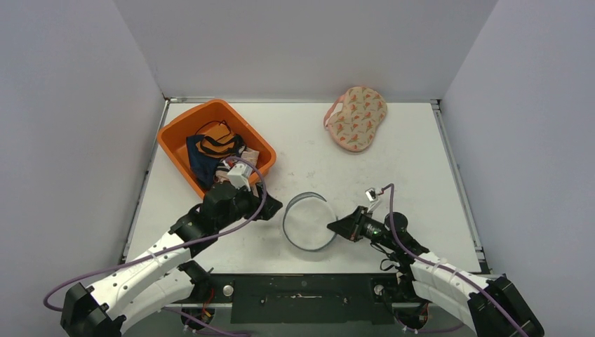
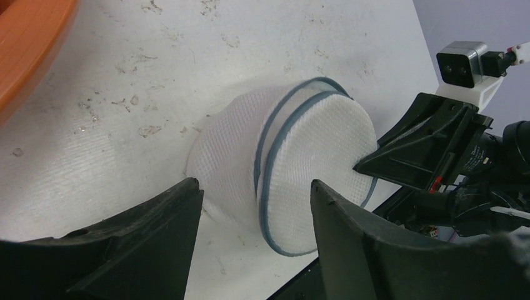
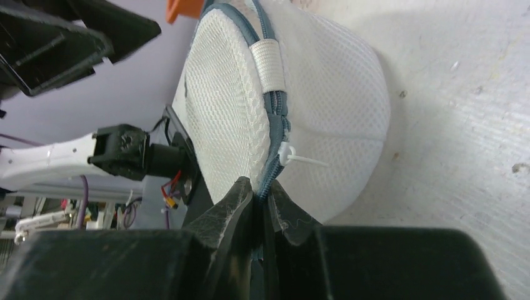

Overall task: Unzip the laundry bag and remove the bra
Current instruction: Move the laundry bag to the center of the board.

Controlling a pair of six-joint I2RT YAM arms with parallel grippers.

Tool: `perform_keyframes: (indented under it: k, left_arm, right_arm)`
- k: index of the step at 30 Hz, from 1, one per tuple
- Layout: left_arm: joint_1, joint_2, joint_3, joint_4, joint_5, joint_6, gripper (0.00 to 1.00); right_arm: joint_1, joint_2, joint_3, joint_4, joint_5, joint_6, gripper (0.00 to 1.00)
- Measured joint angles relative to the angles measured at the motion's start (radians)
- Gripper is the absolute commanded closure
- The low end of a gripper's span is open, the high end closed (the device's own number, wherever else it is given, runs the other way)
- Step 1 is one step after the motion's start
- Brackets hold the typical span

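I need to open my right gripper, which pinches the zipper below the white tie, and grip again at the tie [image 3: 286, 154] while my left gripper holds the laundry bag.
The laundry bag [image 1: 309, 221] is a round white mesh pouch with a blue-grey zipper band, lying flat at the table's near middle. My right gripper [image 1: 333, 226] is at its right side. In the right wrist view the gripper [image 3: 261, 187] is shut on the zipper seam [image 3: 275, 119], just below a white tie [image 3: 294, 156] on the zipper. My left gripper [image 1: 272, 206] is open at the bag's left. In the left wrist view its jaws [image 2: 256, 184] stand wide apart just short of the bag [image 2: 312, 156]. The bag is shut, so any bra inside is hidden.
An orange bin [image 1: 181, 133] full of clothes stands at the back left, close to my left arm. A peach patterned padded cloth piece [image 1: 356, 118] lies at the back right. The table's near edge runs just below the bag.
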Motion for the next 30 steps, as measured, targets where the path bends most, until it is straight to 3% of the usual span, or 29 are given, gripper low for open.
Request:
perform_keyframes:
  k: [9,12,18,22,26,28,30]
  left_arm:
    - [-0.056,0.012,-0.002,0.067,0.007,0.016,0.42]
    - [-0.096,0.056,0.001,0.105,0.002,0.031,0.47]
    - [-0.162,0.221,0.025,0.201,0.0,0.034,0.61]
    - [-0.201,0.399,0.106,0.274,0.008,0.051,0.75]
    - [-0.208,0.567,0.183,0.329,-0.002,0.068,0.83]
    - [-0.208,0.636,0.204,0.346,-0.024,0.075,0.86]
    - [-0.208,0.673,0.215,0.349,-0.052,0.085,0.89]
  right_arm:
    - [0.0,-0.01,0.0,0.05,0.155,0.069,0.95]
    - [0.001,-0.008,0.0,0.049,0.208,0.094,0.95]
    - [0.004,0.055,0.0,0.048,0.269,0.098,0.95]
    - [0.012,0.095,0.0,0.048,0.295,0.098,0.95]
    - [0.023,0.113,0.0,0.048,0.316,0.097,0.95]
    - [0.027,0.111,0.0,0.045,0.323,0.095,0.9]
    - [0.03,0.105,0.0,0.028,0.33,0.09,0.74]
